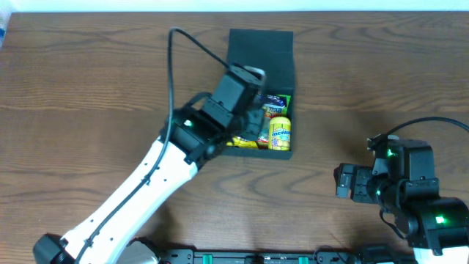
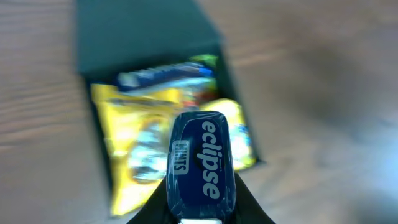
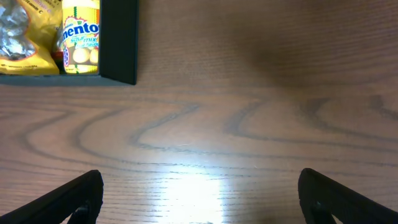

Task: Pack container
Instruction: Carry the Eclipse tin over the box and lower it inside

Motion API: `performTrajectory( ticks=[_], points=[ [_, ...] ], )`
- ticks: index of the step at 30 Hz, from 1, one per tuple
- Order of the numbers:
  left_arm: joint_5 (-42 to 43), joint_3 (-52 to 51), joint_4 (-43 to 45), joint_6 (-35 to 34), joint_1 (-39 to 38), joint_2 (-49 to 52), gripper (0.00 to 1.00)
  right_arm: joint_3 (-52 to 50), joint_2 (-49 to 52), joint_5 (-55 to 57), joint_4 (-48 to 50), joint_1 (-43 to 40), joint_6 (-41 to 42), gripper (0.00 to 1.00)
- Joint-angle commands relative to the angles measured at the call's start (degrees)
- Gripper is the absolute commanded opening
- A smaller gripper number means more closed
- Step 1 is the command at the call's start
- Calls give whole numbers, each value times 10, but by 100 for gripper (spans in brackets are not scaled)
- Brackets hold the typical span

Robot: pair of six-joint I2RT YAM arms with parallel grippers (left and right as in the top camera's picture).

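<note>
The robot's left gripper should release the blue Eclipse mints tin between the yellow snack bag and the yellow Mentos jar (image 1: 262, 137) (image 2: 196, 154).
The dark teal-green container (image 1: 261, 51) stands open at the table's middle back, its flap lid laid back. It holds a yellow Mentos jar (image 1: 281, 133), a yellow snack bag (image 2: 134, 149) and a blue-and-green packet (image 1: 277, 101). My left gripper (image 1: 251, 110) is shut on a dark blue Eclipse mints tin (image 2: 202, 165) and holds it above the container's left side. My right gripper (image 3: 199, 199) is open and empty over bare wood, to the right of the container; the container's corner (image 3: 118, 43) shows in the right wrist view.
The wooden table (image 1: 381, 88) stretches all round the container. The left arm's black cable (image 1: 173, 66) arches over the table left of the container. The left wrist view is motion-blurred.
</note>
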Motion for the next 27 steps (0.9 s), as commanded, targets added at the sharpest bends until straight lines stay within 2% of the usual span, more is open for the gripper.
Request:
performTrajectory(
  ticks=[1, 6, 14, 27],
  points=[
    [85, 11, -9, -38, -11, 36, 6, 1, -3, 0, 0, -5, 7, 99],
    [153, 11, -7, -46, -13, 104, 6, 1, -3, 0, 0, -5, 7, 99],
    [145, 31, 3, -46, 9, 195, 6, 1, -3, 0, 0, -5, 7, 99],
    [146, 45, -8, -43, 53, 214, 6, 1, -3, 0, 0, -5, 7, 99]
  ],
)
